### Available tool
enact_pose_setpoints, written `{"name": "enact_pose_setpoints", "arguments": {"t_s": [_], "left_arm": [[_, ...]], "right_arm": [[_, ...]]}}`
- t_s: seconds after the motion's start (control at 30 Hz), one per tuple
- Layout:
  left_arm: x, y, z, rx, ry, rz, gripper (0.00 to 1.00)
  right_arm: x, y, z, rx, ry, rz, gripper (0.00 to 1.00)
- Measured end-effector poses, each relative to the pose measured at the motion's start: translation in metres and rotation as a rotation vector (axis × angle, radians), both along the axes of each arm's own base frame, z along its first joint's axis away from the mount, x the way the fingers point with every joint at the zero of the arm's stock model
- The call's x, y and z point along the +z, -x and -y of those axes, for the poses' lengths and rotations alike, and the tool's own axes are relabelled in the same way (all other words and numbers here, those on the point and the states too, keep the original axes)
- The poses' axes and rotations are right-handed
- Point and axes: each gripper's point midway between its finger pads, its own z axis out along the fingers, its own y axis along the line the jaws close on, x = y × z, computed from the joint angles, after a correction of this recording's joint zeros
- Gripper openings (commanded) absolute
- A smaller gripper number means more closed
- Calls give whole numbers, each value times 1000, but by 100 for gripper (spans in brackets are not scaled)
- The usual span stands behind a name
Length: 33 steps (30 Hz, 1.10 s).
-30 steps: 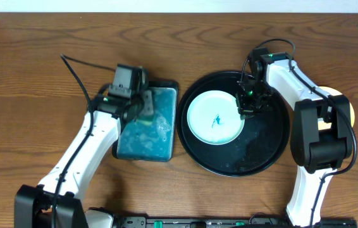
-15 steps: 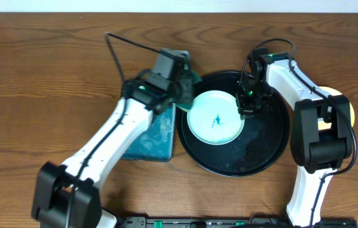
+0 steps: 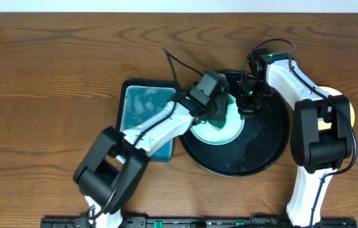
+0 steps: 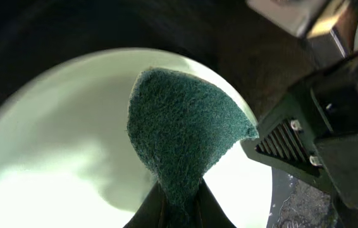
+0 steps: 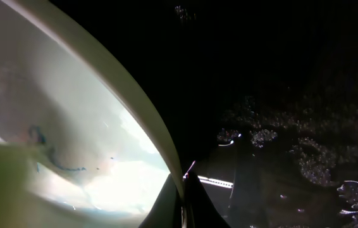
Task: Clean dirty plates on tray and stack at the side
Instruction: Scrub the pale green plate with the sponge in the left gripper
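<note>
Next, my left gripper puts the dark green scouring pad down in the teal tray's foamy water (image 3: 152,128), toward the black tray.
A pale mint-white plate (image 3: 222,133) lies in the black tray (image 3: 258,152). My left gripper (image 3: 216,113) is shut on a dark green scouring pad (image 4: 185,130) and holds it on the plate's middle (image 4: 52,145), hiding most of the teal scribble from above. My right gripper (image 3: 247,109) is shut on the plate's right rim (image 5: 157,136), and part of the scribble (image 5: 46,155) shows in the right wrist view. My left gripper's (image 4: 178,201) jaws pinch the pad's lower end. A yellow plate (image 3: 351,111) peeks out behind the right arm.
A rectangular teal tray (image 3: 142,114) with foamy water stands left of the black tray. The black tray's floor (image 5: 286,139) is wet with suds. The left arm's cable loops above the tray. The right arm's base stands at the right.
My left arm has swung right from the teal tray to the plate, bringing the green pad onto the plate's middle. My right gripper has kept its hold on the rim.
</note>
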Motion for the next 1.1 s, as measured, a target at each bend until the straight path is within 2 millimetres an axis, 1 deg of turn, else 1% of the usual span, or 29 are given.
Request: {"name": "enact_pose_setpoints", "arguments": {"t_s": [0.13, 0.2, 0.3, 0.4, 0.53, 0.7, 0.83, 0.93, 0.97, 1.0, 1.03, 1.1], "left_arm": [[-16, 10, 12, -29, -7, -24, 8], [-26, 13, 14, -33, -18, -41, 8], [-44, 17, 8, -29, -56, -80, 8], [-45, 18, 1, -13, -102, -92, 8], [-48, 17, -15, 22, -187, -97, 8], [-48, 10, -32, 59, -216, -110, 7], [-41, -3, -47, 100, -211, -102, 7], [-28, -14, -54, 129, -188, -62, 8], [-19, -18, -53, 134, -171, -41, 8], [0, -24, -50, 138, -132, 3, 8], [13, -27, -46, 135, -100, 30, 8], [33, -29, -39, 128, -49, 65, 8]], "right_arm": [[0, 0, 0, 0, 0, 0, 1], [0, 0, 0, 0, 0, 0, 1], [0, 0, 0, 0, 1, -1, 1], [-1, 1, 0, 0, 2, -2, 1], [-1, 1, -3, 5, -5, -1, 1], [-1, 1, -7, 15, -7, 3, 1], [-1, 1, -7, 14, -8, 1, 1], [-1, 2, -6, 15, -5, -2, 1], [-1, 2, -6, 15, -4, -2, 1], [-1, 2, -6, 15, -4, -2, 1], [0, 2, -6, 15, -4, -2, 1], [-1, 2, -6, 15, -4, -3, 1]]}}
